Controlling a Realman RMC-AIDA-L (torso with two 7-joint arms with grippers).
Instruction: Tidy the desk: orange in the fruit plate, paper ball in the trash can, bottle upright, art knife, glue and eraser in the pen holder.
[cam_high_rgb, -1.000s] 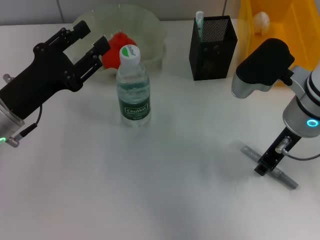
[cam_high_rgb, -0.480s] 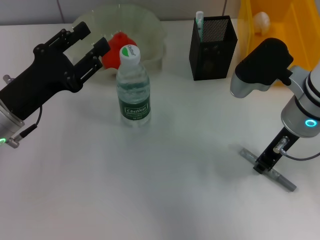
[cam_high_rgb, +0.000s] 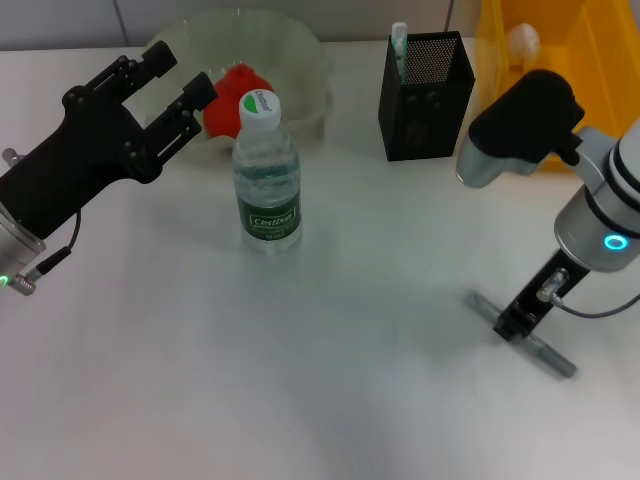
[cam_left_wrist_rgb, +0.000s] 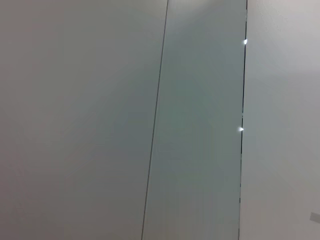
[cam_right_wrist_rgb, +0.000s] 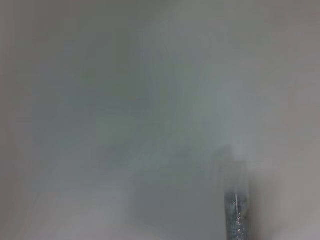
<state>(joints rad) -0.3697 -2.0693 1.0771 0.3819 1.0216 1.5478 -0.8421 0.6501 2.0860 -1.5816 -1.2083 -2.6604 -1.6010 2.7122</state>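
Observation:
My right gripper has the grey art knife. It will let go of it inside the black mesh pen holder (cam_high_rgb: 441, 58), beside the white-green glue.
The grey art knife (cam_high_rgb: 552, 357) is held across its middle by my right gripper (cam_high_rgb: 514, 327), which is shut on it just above the table at the right; its tip also shows in the right wrist view (cam_right_wrist_rgb: 235, 220). The bottle (cam_high_rgb: 267, 176) stands upright left of centre. The orange (cam_high_rgb: 236, 84) lies in the clear fruit plate (cam_high_rgb: 300, 50). My left gripper (cam_high_rgb: 180, 78) hovers open beside the plate and bottle. The black mesh pen holder (cam_high_rgb: 427, 95) holds a white-green stick, apparently the glue (cam_high_rgb: 399, 48). The paper ball (cam_high_rgb: 523, 42) sits in the yellow trash can (cam_high_rgb: 590, 45). The eraser is out of view.
The white table (cam_high_rgb: 330, 380) stretches bare toward me in front of the bottle. The trash can stands at the far right, close behind my right arm. The left wrist view shows only a plain wall.
My right gripper has moved to the left, and the art knife has gone with it. My left gripper has stayed in place.

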